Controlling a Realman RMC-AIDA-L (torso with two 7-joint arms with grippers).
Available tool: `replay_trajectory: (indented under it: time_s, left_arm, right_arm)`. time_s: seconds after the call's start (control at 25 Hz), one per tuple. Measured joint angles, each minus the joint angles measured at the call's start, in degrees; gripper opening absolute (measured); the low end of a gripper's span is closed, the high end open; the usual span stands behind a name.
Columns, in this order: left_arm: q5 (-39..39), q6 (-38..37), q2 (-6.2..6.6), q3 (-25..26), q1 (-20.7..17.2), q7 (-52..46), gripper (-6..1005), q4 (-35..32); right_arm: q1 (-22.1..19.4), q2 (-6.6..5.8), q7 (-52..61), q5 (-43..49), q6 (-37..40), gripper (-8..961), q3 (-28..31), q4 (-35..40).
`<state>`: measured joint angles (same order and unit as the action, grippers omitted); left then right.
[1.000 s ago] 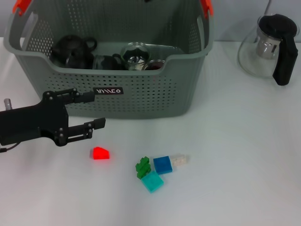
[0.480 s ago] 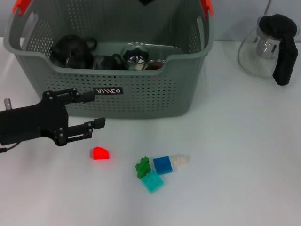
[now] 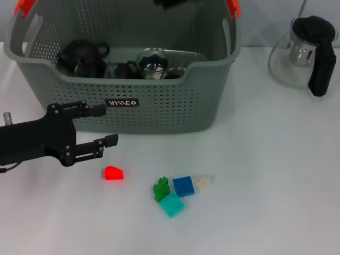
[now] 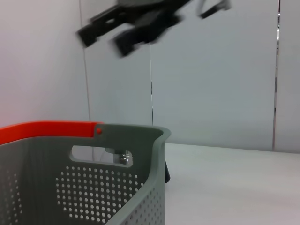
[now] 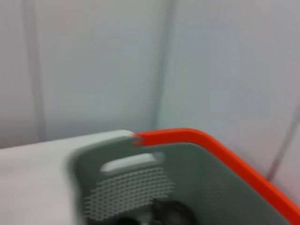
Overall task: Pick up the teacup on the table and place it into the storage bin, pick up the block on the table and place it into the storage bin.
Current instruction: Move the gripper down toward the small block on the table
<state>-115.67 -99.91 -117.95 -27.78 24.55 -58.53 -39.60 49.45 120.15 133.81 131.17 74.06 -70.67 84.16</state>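
Next, I move my right gripper next to the clear block beside the blue block and close it on its end (image 3: 207, 180) farthest from the blue block.
The grey-green storage bin (image 3: 159, 106) stands at the back of the white table, with several dark tea pieces inside, among them a small dark teacup (image 3: 118, 69). No teacup shows on the table itself. A red block (image 3: 113, 173) lies in front of the bin. My left gripper (image 3: 104, 126) hovers just left of and above it, open and empty. My right gripper (image 3: 170, 2) is high over the bin's far wall. In the left wrist view the right gripper (image 4: 110, 37) appears with its fingers apart and nothing between them.
Green (image 3: 161, 188), blue (image 3: 184, 186), teal (image 3: 172, 204) and clear (image 3: 203, 180) blocks cluster right of the red one. A glass teapot (image 3: 303, 53) with a black handle stands at the back right. The bin's orange handle (image 5: 187, 138) crosses the lower right of the right wrist view.
A little more of the right gripper shows at the top edge of the head view, above the bin. The left gripper and the blocks have hardly moved.
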Motion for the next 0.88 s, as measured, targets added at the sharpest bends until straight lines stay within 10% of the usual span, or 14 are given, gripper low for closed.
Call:
replay_trajectory:
  time_s: [0.48, 0.88]
  left_arm:
    - [0.0, -0.19, 0.0, 0.0, -0.37, 0.69, 674, -0.05]
    - [0.0, -0.69, -0.09, 0.0, -0.25, 0.78, 675, 0.06]
  right_arm:
    - [-13.41, -0.01, -1.37, -7.24, 30.55, 942, 0.32, 13.11]
    - [-14.66, 0.06, 0.3, 2.03, 30.85, 941, -4.19, 4.28]
